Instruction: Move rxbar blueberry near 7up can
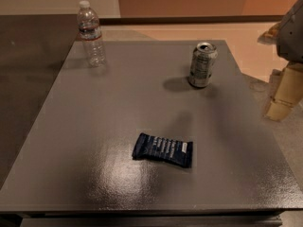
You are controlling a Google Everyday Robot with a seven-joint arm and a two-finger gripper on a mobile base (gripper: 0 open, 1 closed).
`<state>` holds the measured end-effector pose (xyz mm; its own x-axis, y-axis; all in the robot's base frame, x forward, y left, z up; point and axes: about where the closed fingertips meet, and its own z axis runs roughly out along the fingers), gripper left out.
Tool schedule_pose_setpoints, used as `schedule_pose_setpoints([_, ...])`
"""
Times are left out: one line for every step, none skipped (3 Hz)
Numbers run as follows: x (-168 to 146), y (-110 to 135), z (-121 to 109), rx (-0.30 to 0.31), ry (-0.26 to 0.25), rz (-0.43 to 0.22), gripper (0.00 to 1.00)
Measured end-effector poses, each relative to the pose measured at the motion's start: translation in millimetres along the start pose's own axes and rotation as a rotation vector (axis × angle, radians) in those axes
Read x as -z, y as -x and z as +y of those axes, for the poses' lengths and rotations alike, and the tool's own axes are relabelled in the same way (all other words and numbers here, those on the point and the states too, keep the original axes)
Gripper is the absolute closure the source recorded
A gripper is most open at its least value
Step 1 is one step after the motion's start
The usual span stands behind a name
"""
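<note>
The robot's gripper should close on the end of the rxbar blueberry (180, 152) that is farther away from the water bottle.
The rxbar blueberry (163, 150) is a dark navy wrapper with white text, lying flat on the grey table (118, 93) near its front middle. The 7up can (203, 64) is a silvery can with dark markings and stands upright at the back right of the table, well apart from the bar. My gripper (284, 96) is at the right edge of the view, off the table's right side, level with the can and holding nothing that I can see. It is far from the bar.
A clear plastic water bottle (91, 33) with a white cap stands upright at the table's back left corner. The table's right edge runs close to the gripper. Floor and an orange wall lie behind the table.
</note>
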<state>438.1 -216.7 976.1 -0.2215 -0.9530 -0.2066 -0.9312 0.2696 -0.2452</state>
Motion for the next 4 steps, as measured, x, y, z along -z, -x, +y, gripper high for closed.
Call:
schedule_pose_setpoints([0, 0, 0, 0.000, 0.000, 0.000, 0.00])
schedule_pose_setpoints([-13, 11, 10, 0.018, 0.035, -0.046, 0.00])
schedule_pose_setpoints([-39, 29, 28, 0.037, 0.098, -0.136, 0.00])
schedule_pose_setpoints([-67, 51, 47, 0.042, 0.140, -0.243, 0.00])
